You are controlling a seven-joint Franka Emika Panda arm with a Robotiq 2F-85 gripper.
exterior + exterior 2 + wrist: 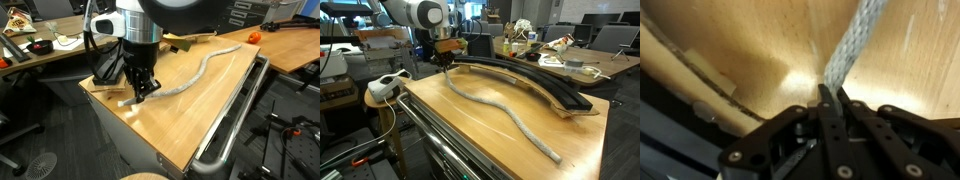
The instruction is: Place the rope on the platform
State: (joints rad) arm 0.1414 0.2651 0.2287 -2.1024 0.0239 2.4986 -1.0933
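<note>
Next, my gripper releases the end of the rope on the near tip of the black arc-shaped platform (99, 69).
The pale grey rope (500, 105) lies in a wavy line along the wooden tabletop (570, 125); it also shows in an exterior view (200, 70). My gripper (444, 66) is shut on one end of the rope, low over the table, as also seen in an exterior view (147, 90). In the wrist view the rope (855, 45) runs away from between the closed fingers (833, 95). The black arc-shaped platform (530, 80) with light wooden edging lies along the table's far side, just beside the gripper. Its curved edge (700, 70) shows at the left of the wrist view.
A metal rail frame (235, 115) runs along the table's long edge, also seen in an exterior view (440, 140). A white object (385, 85) sits on a side stand. A cluttered desk (560, 55) stands behind the platform. A small orange object (254, 37) lies on a neighbouring desk.
</note>
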